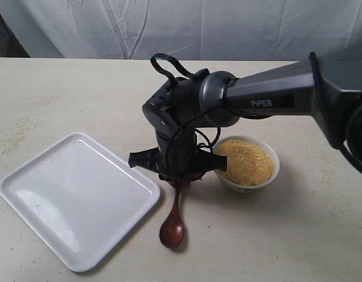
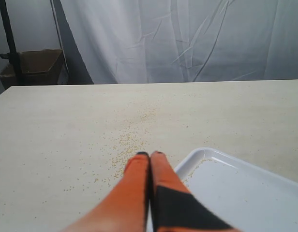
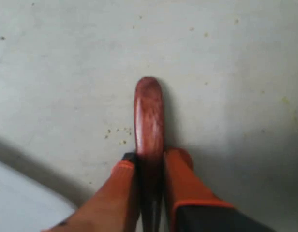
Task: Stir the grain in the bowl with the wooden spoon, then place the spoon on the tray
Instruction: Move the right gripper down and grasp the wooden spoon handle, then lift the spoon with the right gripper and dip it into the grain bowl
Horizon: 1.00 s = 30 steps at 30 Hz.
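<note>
My right gripper needs to let go of the wooden spoon on the grain in the white bowl (image 1: 255, 151), with the spoon's handle over the bowl's far rim.
The wooden spoon (image 1: 174, 220) lies on the table between the tray (image 1: 75, 197) and the bowl (image 1: 277, 163), its scoop toward the front edge. My right gripper (image 1: 180, 180) reaches across from the right and is shut on the spoon's handle. In the right wrist view the handle (image 3: 149, 111) sticks out past the gripper (image 3: 150, 157), whose orange fingers (image 3: 180, 176) press both its sides. I cannot tell whether the spoon is off the table. The white bowl holds a mound of yellow grain (image 1: 245, 160). My left gripper (image 2: 150, 154) is shut and empty near a tray corner (image 2: 207, 154); the exterior view does not show it.
Loose grains (image 2: 129, 140) are scattered on the beige table beyond the left gripper. White cloth (image 1: 187, 26) hangs behind the table's far edge. A tray corner (image 3: 13, 205) shows beside the right gripper.
</note>
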Available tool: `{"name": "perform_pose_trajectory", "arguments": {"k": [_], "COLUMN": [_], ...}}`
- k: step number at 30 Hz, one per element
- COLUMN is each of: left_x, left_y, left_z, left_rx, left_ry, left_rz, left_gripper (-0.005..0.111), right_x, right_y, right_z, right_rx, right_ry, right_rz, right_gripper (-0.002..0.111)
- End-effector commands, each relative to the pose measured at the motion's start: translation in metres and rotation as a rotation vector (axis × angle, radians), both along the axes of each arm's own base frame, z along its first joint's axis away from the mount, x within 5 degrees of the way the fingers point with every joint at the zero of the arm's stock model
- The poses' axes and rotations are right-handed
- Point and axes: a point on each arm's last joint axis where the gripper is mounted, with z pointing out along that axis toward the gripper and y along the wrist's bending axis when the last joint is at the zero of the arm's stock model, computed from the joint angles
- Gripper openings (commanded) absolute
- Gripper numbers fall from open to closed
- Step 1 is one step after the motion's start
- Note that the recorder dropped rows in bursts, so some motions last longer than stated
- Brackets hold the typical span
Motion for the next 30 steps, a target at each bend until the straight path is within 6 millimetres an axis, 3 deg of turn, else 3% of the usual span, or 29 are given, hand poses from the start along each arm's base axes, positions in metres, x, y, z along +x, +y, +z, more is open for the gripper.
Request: {"name": "perform_pose_trajectory", "arguments": {"k": [1, 3, 5, 7, 9, 12, 15, 24, 30], "left_x": [0.000, 0.000, 0.000, 0.000, 0.000, 0.000, 0.000, 0.000, 0.000], "left_y": [0.000, 0.000, 0.000, 0.000, 0.000, 0.000, 0.000, 0.000, 0.000], "left_z": [-0.001, -0.001, -0.001, -0.001, -0.001, -0.001, -0.001, -0.001, -0.001], "left_rx": [-0.001, -0.001, -0.001, -0.001, -0.001, -0.001, -0.001, -0.001, -0.001], "left_ry": [-0.005, -0.005, -0.005, -0.005, -0.005, -0.005, -0.005, -0.005, -0.005], "left_rz": [0.001, 0.001, 0.001, 0.001, 0.001, 0.001, 0.001, 0.001, 0.001], "left_gripper": [0.000, 0.000, 0.000, 0.000, 0.000, 0.000, 0.000, 0.000, 0.000], "right_x": [0.004, 0.010, 0.022, 0.038, 0.048, 0.061, 0.066, 0.056, 0.058], "right_y": [-0.005, -0.019, -0.048, -0.085, -0.111, -0.141, -0.157, -0.168, -0.169], "right_z": [0.043, 0.079, 0.108, 0.126, 0.131, 0.128, 0.114, 0.065, 0.063], "right_rx": [0.049, 0.070, 0.065, 0.020, -0.020, -0.063, -0.030, 0.063, 0.072], "right_ry": [-0.118, -0.201, -0.243, -0.265, -0.258, -0.243, -0.239, -0.253, -0.286], "right_rz": [-0.058, -0.082, -0.143, -0.210, -0.259, -0.340, -0.377, -0.367, -0.374], "right_gripper": [0.005, 0.006, 0.006, 0.006, 0.006, 0.006, 0.006, 0.007, 0.036]}}
